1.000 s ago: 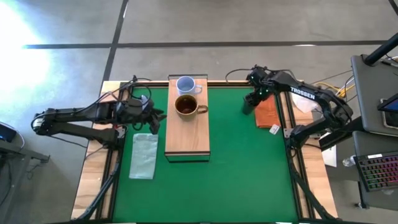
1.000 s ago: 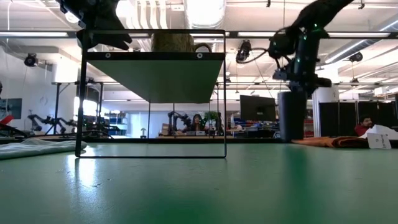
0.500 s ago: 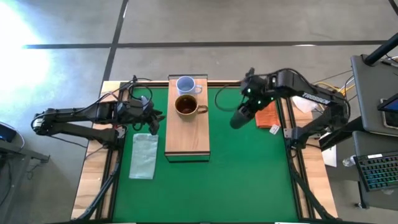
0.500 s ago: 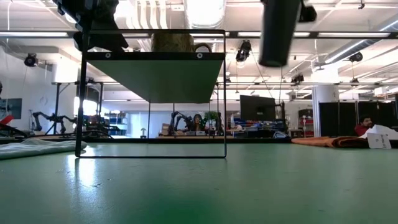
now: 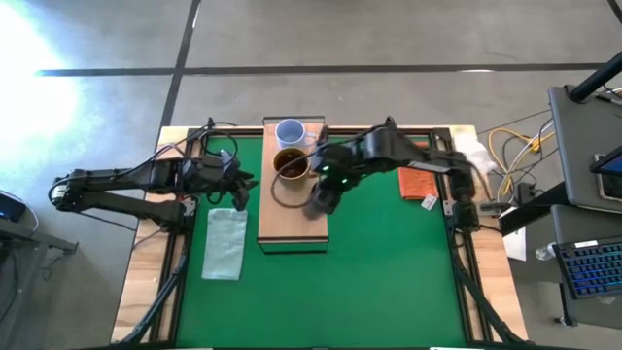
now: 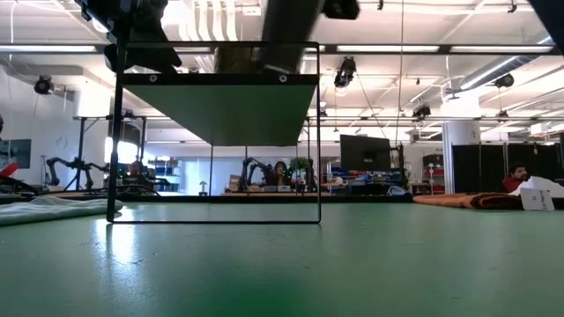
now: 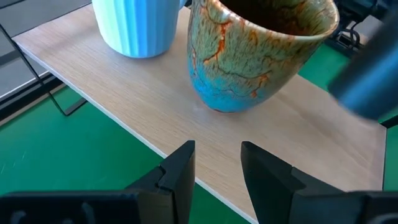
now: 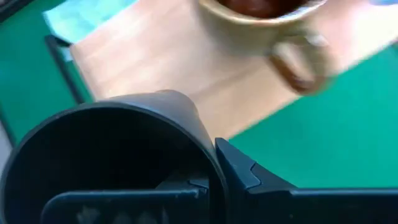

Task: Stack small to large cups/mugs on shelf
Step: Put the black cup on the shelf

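Observation:
Next, I release the black cup with my right gripper at the light-wood shelf's middle, just nearer than the brown mug (image 5: 289,199).
The light-wood shelf (image 5: 292,209) stands left of the table's middle. On its far end stand the pale blue mug (image 5: 290,131) and, just nearer, the brown mug (image 5: 292,163), each on its base. My right gripper (image 5: 330,180) is shut on the slim black cup (image 5: 317,202) above the shelf's right edge; the cup also shows tilted at the top of the low view (image 6: 286,35). My left gripper (image 5: 243,185) is open and empty beside the shelf's left edge, facing the brown mug (image 7: 261,56). My right gripper holds the black cup by its wall at the rim (image 8: 205,143), one finger inside the cup and one finger (image 8: 249,180) outside. The cup is lifted clear and tilted, its base slanting down toward the shelf's near part.
A pale green cloth (image 5: 225,243) lies left of the shelf's near end. An orange-brown cloth (image 5: 418,180) lies at the table's right edge. Green table shows between shelf and orange cloth and across the near half. The shelf's top stands raised on a thin dark frame (image 6: 115,132).
My right gripper has lifted the black cup from beside the orange-brown cloth and carried it toward the table's left, to above the shelf's right edge. The cup has gone from upright on the table to tilted in the air.

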Tool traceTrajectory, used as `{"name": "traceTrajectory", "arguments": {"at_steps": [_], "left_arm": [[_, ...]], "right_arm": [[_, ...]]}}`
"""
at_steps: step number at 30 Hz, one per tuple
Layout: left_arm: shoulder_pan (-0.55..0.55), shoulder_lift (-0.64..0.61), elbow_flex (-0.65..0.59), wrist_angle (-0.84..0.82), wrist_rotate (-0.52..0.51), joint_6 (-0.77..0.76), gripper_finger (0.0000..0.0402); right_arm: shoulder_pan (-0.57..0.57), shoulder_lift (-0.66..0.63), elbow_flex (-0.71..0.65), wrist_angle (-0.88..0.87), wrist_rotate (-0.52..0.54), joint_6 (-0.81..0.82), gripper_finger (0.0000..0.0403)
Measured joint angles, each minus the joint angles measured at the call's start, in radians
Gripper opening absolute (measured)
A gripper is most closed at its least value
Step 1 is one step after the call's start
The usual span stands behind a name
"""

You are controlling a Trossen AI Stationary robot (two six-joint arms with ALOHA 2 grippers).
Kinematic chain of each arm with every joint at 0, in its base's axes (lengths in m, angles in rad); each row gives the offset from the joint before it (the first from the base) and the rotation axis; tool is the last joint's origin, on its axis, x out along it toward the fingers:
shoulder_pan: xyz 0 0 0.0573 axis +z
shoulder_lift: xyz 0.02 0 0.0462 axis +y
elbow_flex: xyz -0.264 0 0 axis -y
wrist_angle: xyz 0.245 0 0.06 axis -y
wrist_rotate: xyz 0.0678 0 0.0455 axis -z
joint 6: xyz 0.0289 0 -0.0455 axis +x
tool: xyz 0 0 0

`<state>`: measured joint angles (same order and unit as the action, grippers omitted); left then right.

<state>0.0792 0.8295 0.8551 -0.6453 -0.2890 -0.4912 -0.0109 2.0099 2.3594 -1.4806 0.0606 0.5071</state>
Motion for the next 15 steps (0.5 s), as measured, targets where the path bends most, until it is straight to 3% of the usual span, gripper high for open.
{"name": "traceTrajectory", "arguments": {"at_steps": [5,10,15], "left_arm": [[0.0,-0.003,0.0,0.013,0.057,-0.03,0.0116],[-0.014,0.009,0.0,0.021,0.16,-0.053,0.0116],[-0.043,0.032,0.001,0.132,0.183,-0.052,0.0116]], "right_arm": [[0.011,0.012,-0.061,0.128,-0.067,0.018,0.0009],[0.038,0.027,-0.03,0.221,-0.008,0.015,0.0009],[0.037,0.026,-0.037,0.227,0.05,0.017,0.0009]]}}
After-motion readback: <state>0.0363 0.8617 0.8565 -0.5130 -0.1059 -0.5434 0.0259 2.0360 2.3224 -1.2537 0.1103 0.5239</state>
